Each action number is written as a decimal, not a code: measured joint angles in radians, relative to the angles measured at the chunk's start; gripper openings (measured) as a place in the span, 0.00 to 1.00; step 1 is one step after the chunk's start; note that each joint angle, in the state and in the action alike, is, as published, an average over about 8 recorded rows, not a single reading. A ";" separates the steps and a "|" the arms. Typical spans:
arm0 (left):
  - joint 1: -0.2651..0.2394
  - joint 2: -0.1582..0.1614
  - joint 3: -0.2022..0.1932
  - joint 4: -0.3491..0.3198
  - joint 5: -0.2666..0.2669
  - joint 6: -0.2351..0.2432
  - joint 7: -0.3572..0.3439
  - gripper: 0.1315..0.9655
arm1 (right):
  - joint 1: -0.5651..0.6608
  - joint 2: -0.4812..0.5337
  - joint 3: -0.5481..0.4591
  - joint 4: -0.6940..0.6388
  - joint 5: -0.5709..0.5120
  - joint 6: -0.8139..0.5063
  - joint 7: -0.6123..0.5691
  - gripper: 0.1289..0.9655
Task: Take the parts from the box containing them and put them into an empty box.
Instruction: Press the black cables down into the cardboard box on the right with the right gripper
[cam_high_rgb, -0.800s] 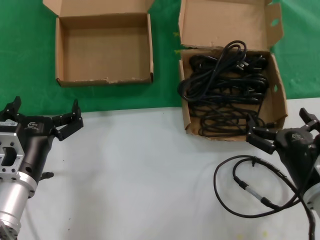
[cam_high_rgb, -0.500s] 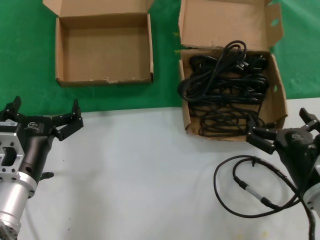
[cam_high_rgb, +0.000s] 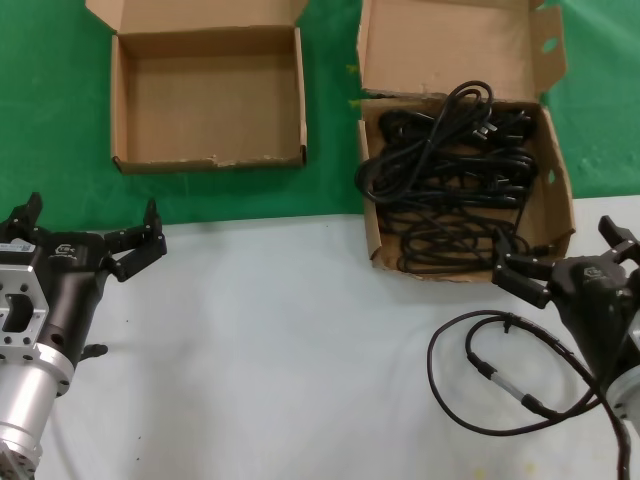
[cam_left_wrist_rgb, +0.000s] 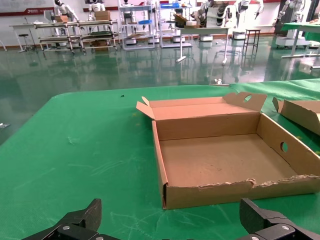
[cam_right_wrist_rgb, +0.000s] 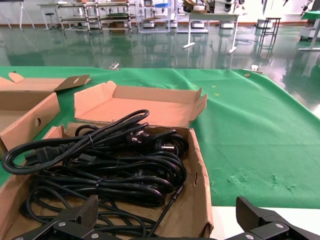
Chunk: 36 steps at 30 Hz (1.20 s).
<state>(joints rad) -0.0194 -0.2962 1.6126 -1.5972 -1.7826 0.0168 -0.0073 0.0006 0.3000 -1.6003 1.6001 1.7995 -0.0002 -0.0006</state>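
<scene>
My right gripper grips the topmost black power cord next on the tied middle (cam_high_rgb: 429, 148) (cam_right_wrist_rgb: 91, 140), between that cord's looped ends.
Several black looped power cords, the parts (cam_high_rgb: 450, 170), lie piled in the larger cardboard box (cam_high_rgb: 558, 200) at the back right, its slotted lid flap lying folded back behind. The smaller shallow empty box (cam_high_rgb: 200, 100) sits at the back left on the green cloth. My right gripper (cam_high_rgb: 556, 245) hovers open just in front of the cord box, level with its near wall; in the right wrist view the gripper (cam_right_wrist_rgb: 167, 220) faces the cords (cam_right_wrist_rgb: 100, 160). My left gripper (cam_high_rgb: 92, 212) stands open in front of the empty box (cam_left_wrist_rgb: 220, 160), a short way back from its front wall.
A thin black cable with a silver connector (cam_high_rgb: 490, 370) loops over the white table by my right arm. Green cloth (cam_high_rgb: 50, 100) covers the far half of the table. The two boxes stand side by side with a narrow gap between them.
</scene>
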 joint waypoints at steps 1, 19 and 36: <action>0.000 0.000 0.000 0.000 0.000 0.000 0.000 1.00 | 0.000 0.000 0.000 0.000 0.000 0.000 0.000 1.00; 0.000 0.000 0.000 0.000 0.000 0.000 0.000 0.90 | 0.000 0.011 -0.006 0.003 0.003 0.006 0.001 1.00; 0.000 0.000 0.000 0.000 0.000 0.000 0.000 0.56 | 0.066 0.226 -0.031 0.089 -0.077 -0.203 -0.278 1.00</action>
<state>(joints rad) -0.0194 -0.2962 1.6126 -1.5972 -1.7826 0.0168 -0.0074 0.0661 0.5264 -1.6313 1.6890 1.7224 -0.2034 -0.2783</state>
